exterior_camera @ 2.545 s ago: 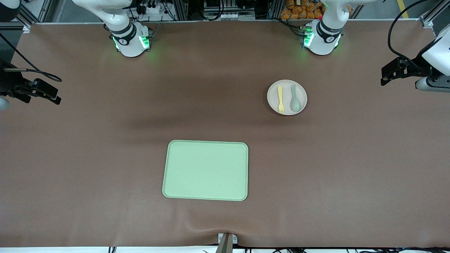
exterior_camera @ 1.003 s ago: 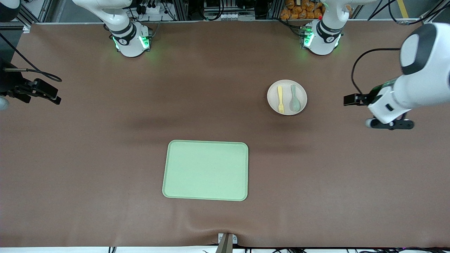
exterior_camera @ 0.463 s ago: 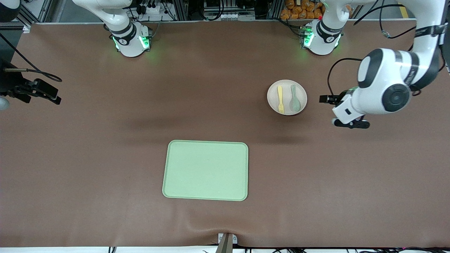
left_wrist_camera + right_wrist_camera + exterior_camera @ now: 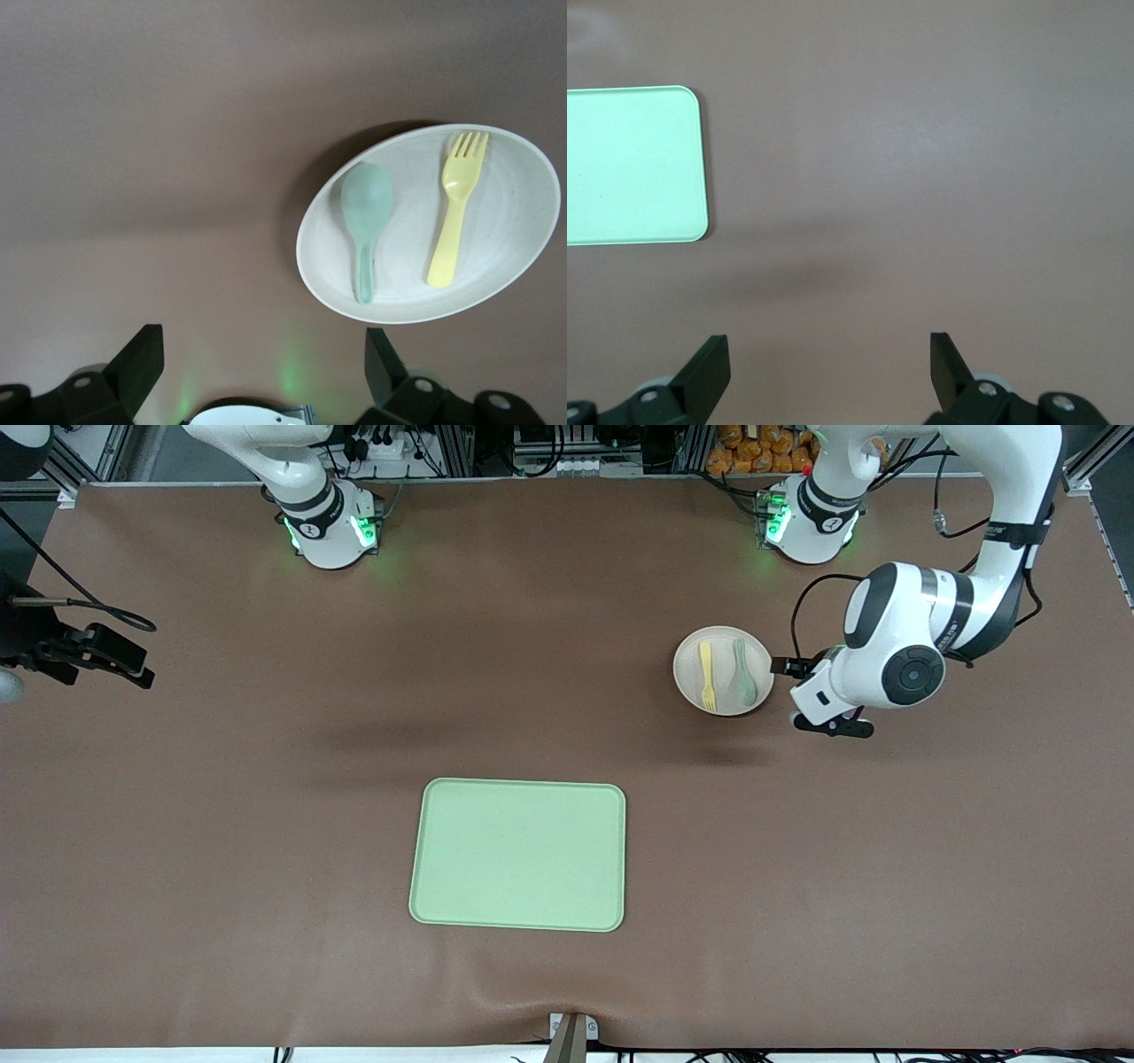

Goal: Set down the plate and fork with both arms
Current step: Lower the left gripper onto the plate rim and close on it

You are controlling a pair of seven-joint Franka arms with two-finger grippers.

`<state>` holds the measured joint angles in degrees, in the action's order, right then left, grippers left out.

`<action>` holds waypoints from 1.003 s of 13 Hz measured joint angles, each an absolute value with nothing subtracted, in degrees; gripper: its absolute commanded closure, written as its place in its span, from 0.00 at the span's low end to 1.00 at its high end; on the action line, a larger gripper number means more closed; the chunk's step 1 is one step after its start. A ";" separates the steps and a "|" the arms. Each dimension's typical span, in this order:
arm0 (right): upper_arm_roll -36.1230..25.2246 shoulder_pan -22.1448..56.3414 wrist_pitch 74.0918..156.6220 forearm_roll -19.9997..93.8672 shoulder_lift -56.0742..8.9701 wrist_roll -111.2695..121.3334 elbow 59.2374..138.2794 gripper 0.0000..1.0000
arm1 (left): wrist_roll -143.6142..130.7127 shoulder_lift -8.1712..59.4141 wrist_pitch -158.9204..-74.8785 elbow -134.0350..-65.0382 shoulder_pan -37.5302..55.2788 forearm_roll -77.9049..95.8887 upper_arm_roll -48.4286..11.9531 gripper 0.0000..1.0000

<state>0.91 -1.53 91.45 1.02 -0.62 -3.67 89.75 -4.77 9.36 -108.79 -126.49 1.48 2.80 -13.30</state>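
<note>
The robot's left gripper should next take hold of the plate's rim [image 4: 772, 674] [image 4: 300, 266] beside the grey-green spoon, on the side of the plate away from the yellow fork.
The pale beige-pink plate [image 4: 724, 691] lies on the table toward the left arm's end, with the yellow fork [image 4: 706, 676] and a grey-green spoon [image 4: 742, 673] side by side on it. My left gripper [image 4: 795, 676] is open and empty, just beside the plate's rim on the left arm's side. In the left wrist view the plate [image 4: 505, 230], fork [image 4: 454, 208] and spoon [image 4: 365, 221] lie ahead of the open left gripper [image 4: 266, 372]. My right gripper [image 4: 124, 662] waits open and empty at the right arm's end of the table; the right wrist view shows it [image 4: 828, 376] over bare mat.
A rectangular light green tray [image 4: 519, 855] lies empty near the table's middle, nearer the front camera than the plate; its corner shows in the right wrist view [image 4: 633, 164]. The brown mat [image 4: 266, 779] covers the whole table.
My left arm has swung in from the left arm's end of the table until its gripper is beside the plate. The right arm, plate, fork, spoon and tray have not moved.
</note>
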 measured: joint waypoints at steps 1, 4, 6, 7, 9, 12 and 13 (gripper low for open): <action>0.91 -1.53 91.45 1.02 -0.62 -3.67 89.75 0.00 | -4.91 9.39 -110.00 -127.67 1.48 2.82 -13.59 0.00; 0.91 -1.53 91.45 1.02 -0.62 -3.67 89.75 0.00 | -6.67 9.41 -113.34 -130.69 1.48 2.85 -14.59 0.00; 0.91 -1.53 91.45 1.02 -0.62 -3.67 89.75 0.00 | -7.13 9.42 -114.42 -131.92 1.49 2.85 -15.32 0.00; 0.91 -1.53 91.45 1.02 -0.62 -3.67 89.75 0.00 | -7.18 9.44 -114.67 -132.38 1.49 3.17 -15.46 0.00; 0.91 -1.53 91.45 1.02 -0.62 -3.67 89.75 0.00 | -7.18 9.73 -115.72 -133.03 1.48 4.76 -15.48 0.00; 0.91 -1.53 91.45 1.02 -0.62 -3.67 89.75 0.00 | -7.18 11.60 -119.33 -134.51 1.48 4.92 -15.67 0.00; 0.91 -1.53 91.45 1.02 -0.62 -3.67 89.75 0.00 | -7.18 12.35 -120.25 -134.95 1.48 4.93 -15.70 0.00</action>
